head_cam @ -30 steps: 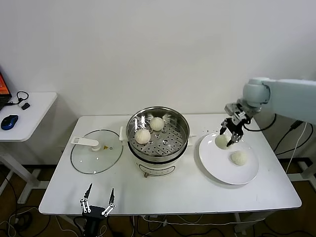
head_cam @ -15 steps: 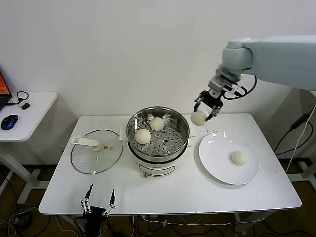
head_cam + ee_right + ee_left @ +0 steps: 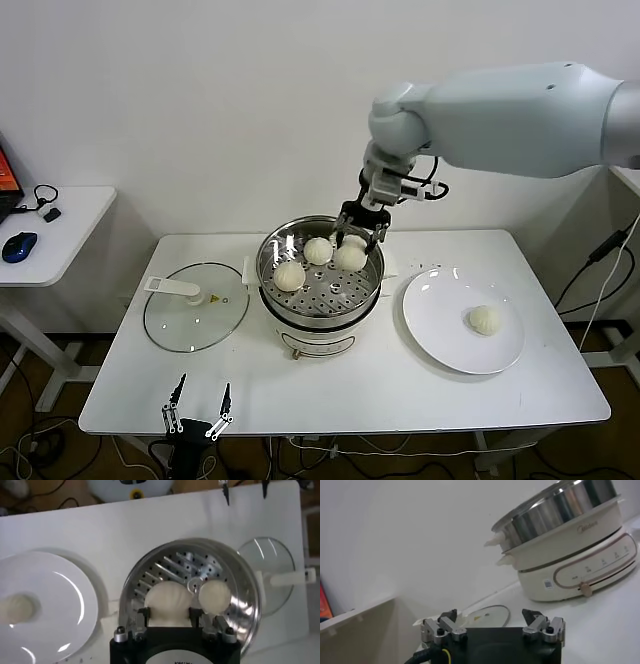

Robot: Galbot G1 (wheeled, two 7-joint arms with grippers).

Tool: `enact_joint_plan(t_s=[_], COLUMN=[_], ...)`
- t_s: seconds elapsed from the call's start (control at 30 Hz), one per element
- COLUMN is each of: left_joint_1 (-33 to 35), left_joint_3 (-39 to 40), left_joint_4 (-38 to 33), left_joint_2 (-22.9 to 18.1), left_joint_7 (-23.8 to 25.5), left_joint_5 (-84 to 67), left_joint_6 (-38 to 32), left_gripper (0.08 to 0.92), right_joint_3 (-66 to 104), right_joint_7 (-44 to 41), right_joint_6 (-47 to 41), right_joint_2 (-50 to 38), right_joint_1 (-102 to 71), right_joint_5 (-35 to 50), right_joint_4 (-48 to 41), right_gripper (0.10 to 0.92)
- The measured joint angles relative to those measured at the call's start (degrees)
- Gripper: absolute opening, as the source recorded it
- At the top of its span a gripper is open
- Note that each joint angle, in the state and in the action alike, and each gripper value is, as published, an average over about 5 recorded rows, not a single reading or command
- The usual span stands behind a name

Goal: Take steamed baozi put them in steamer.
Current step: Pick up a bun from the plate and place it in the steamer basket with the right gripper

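Next, I release the baozi with my right gripper on the tray (image 3: 319, 302) (image 3: 188, 567) next to the steamer's front rim.
The steel steamer (image 3: 318, 322) stands mid-table with two baozi on its perforated tray, one (image 3: 289, 275) at the left and one (image 3: 318, 250) at the back. My right gripper (image 3: 360, 236) is shut on a third baozi (image 3: 349, 257) and holds it above the steamer's right rear part, still higher than the rim. The right wrist view shows this baozi (image 3: 169, 602) between the fingers, beside another baozi (image 3: 215, 595). A fourth baozi (image 3: 485, 319) lies on the white plate (image 3: 440, 325). My left gripper (image 3: 198, 408) is open and parked over the table's front edge.
The glass lid (image 3: 195, 305) with a white handle lies flat left of the steamer. A side table with a blue mouse (image 3: 19, 246) stands at far left. The left wrist view shows the steamer's side (image 3: 570, 540) and the lid (image 3: 487, 616).
My right gripper lifted one baozi off the plate and carried it left over the steamer's rim. The left arm has not moved.
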Motion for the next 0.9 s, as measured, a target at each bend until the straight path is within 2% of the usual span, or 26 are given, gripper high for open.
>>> enact_joint_plan(t_s=[0.4,0.9], left_joint_1=[-0.5,-1.1], left_joint_3=[-0.1,-0.3], left_joint_4=[0.5,0.9], left_joint_2=[0.0,0.0], left_joint_7=[0.0,0.0], left_joint_5=[-0.2,-0.5], left_joint_6=[0.0,0.0], left_gripper=[0.823,0.823], right_joint_3=[1.5,2.7], right_joint_7=[1.8,2.6], right_joint_6=[1.2,0.9], right_joint_2=[4.2,8.0], right_joint_1=[-7.0,-12.4], right_joint_5=[-5.1,-6.6], right_joint_4=[-1.7,-5.2], right_gripper=[0.56,0.56])
